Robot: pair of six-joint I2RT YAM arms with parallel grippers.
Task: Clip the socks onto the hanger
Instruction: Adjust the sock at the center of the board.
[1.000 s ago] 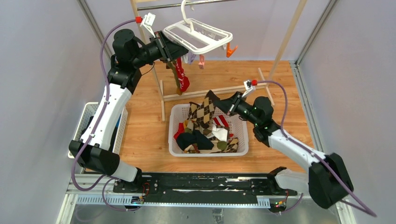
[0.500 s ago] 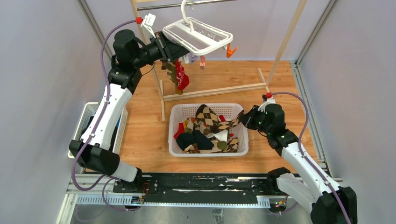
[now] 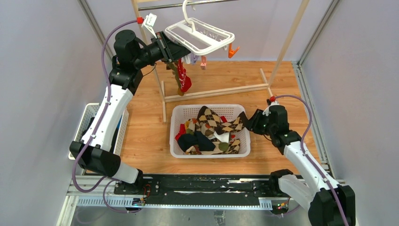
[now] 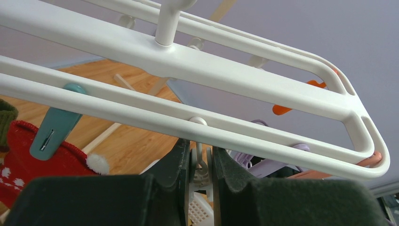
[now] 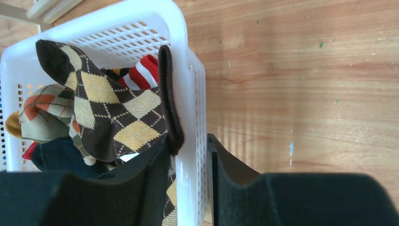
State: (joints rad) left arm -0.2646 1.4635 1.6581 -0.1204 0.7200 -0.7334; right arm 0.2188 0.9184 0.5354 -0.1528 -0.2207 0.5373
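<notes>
The robot's right fingers straddle the basket's rim beside the argyle sock, so the right gripper should open, back off and take the sock's cuff (image 5: pixel 168 92) from inside the basket.
The white hanger (image 3: pixel 218 44) hangs from the rack's bar. A red sock (image 3: pixel 184 78) and a darker one dangle clipped under its left end. My left gripper (image 3: pixel 178 55) is up under the near rail (image 4: pixel 141 110), shut on a small white clip (image 4: pixel 201 165). More socks lie heaped in the white basket (image 3: pixel 209 108). A brown-tan argyle sock (image 5: pixel 117 108) is draped over that basket's right rim. My right gripper (image 5: pixel 188 139) stands astride that wall (image 5: pixel 194 108) with its jaws apart, and the sock's cuff rests against the inner finger.
The wooden rack's base bar (image 3: pixel 216 92) runs across the floor behind the basket. A second white basket (image 3: pixel 86 118) with dark cloth stands at the left. Orange (image 3: pixel 233 50) and teal (image 4: pixel 54 125) clips hang from the hanger.
My right arm pulled back to the right and lowered the argyle sock from the air onto the basket's right rim, and its jaws have parted. The left arm holds still.
</notes>
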